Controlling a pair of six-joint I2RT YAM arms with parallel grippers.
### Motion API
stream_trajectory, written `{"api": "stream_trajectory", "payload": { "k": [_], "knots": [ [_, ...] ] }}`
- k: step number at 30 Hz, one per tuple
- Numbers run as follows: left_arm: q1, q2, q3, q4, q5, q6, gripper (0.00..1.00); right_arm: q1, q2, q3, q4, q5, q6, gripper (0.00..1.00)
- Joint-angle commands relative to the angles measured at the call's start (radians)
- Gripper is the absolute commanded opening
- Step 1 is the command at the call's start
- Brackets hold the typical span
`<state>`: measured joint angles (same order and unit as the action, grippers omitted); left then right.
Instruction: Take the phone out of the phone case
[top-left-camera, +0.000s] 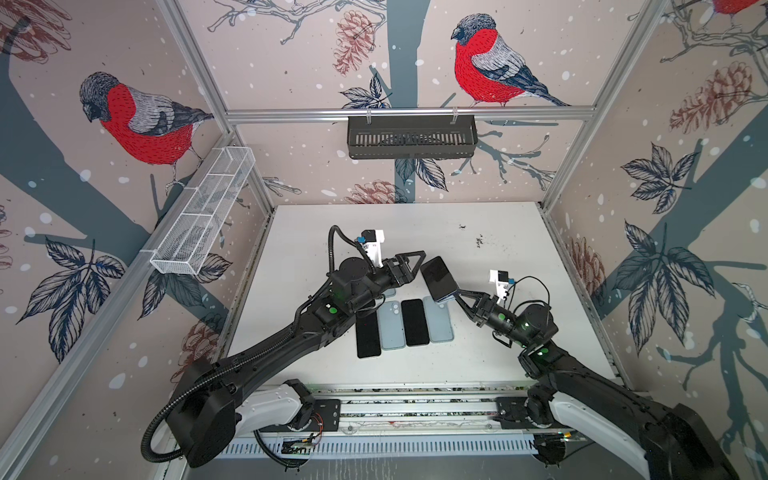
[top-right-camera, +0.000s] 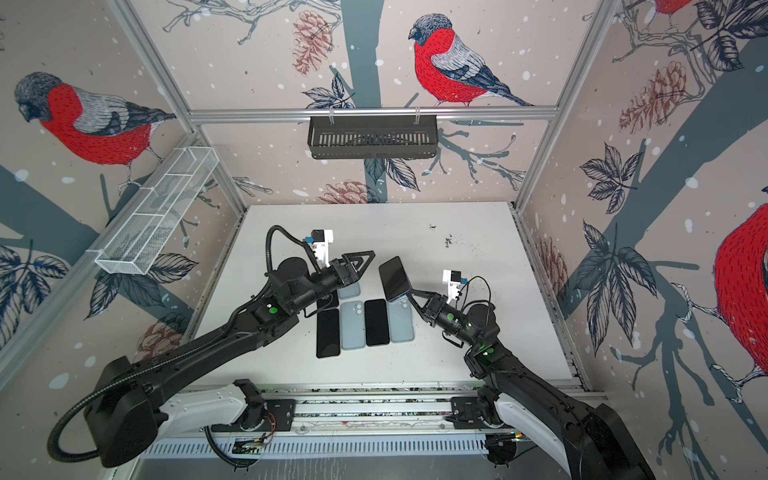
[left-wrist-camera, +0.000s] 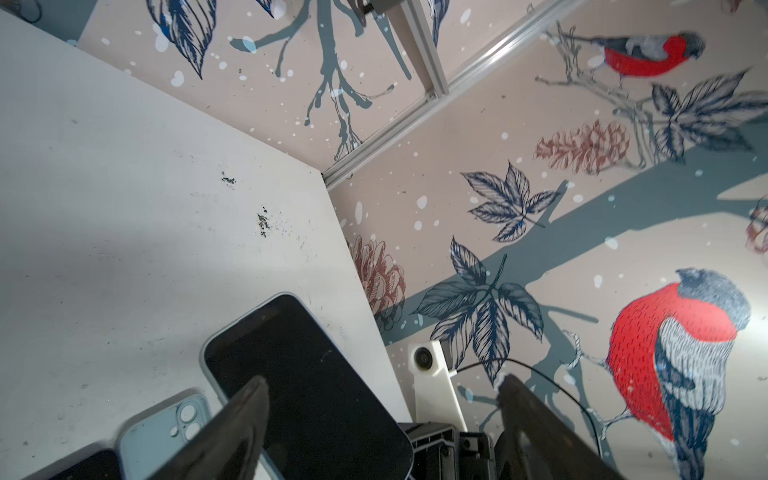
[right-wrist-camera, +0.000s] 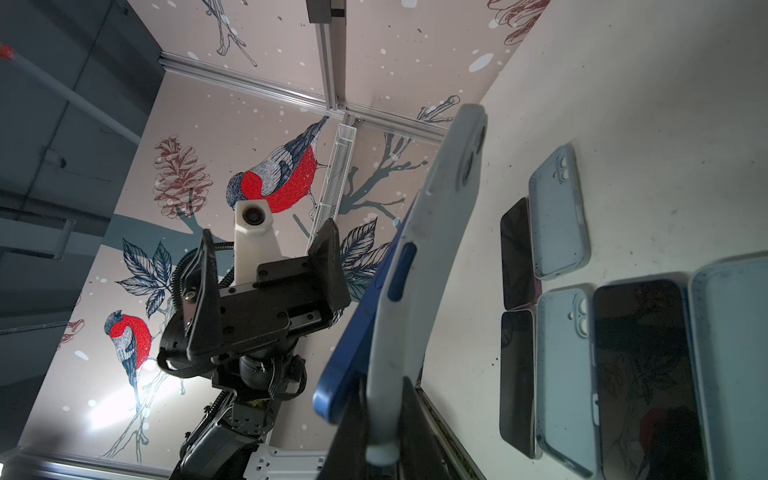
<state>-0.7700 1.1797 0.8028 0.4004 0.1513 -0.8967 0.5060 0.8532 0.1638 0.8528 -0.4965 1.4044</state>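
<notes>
Next, my left gripper grips the bottom edge (top-left-camera: 445, 296) of the blue phone, whose corner there sticks out from the phone case.
A blue phone (right-wrist-camera: 361, 332) sits in a pale grey-blue phone case (right-wrist-camera: 436, 232), held tilted above the table. My right gripper (right-wrist-camera: 386, 432) is shut on the case's lower end. There the phone's bottom corner stands away from the case, while its upper part is still seated in it. In both top views the dark screen (top-left-camera: 436, 274) (top-right-camera: 394, 276) faces up, with the right gripper (top-left-camera: 459, 297) (top-right-camera: 413, 297) below it. My left gripper (top-left-camera: 419, 266) (top-right-camera: 369, 264) (left-wrist-camera: 382, 379) is open beside the phone's upper left edge, holding nothing. One of its fingers (left-wrist-camera: 249, 415) lies in front of the screen (left-wrist-camera: 307, 374).
On the white table (top-left-camera: 478, 353) lies a row of two dark phones (top-left-camera: 368, 336) (top-left-camera: 415, 322) and two pale cases (top-left-camera: 392, 324) (top-left-camera: 438, 322). More lie under the left arm. A black basket (top-left-camera: 411, 137) hangs on the back wall. A white wire basket (top-left-camera: 203, 216) hangs on the left wall.
</notes>
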Motion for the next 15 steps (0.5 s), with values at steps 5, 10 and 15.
{"api": "stream_trajectory", "payload": {
  "k": [5,10,15],
  "knots": [
    [-0.226,0.103,0.264,-0.383,-0.247,0.468,0.86,-0.027,-0.031,-0.012,0.037,-0.009,0.010,0.00],
    [-0.380,0.221,0.426,-0.574,-0.462,0.641,0.82,-0.038,-0.053,-0.025,0.021,-0.012,0.007,0.00],
    [-0.428,0.309,0.504,-0.679,-0.528,0.693,0.72,-0.045,-0.067,-0.036,0.012,-0.017,0.006,0.00]
  ]
}}
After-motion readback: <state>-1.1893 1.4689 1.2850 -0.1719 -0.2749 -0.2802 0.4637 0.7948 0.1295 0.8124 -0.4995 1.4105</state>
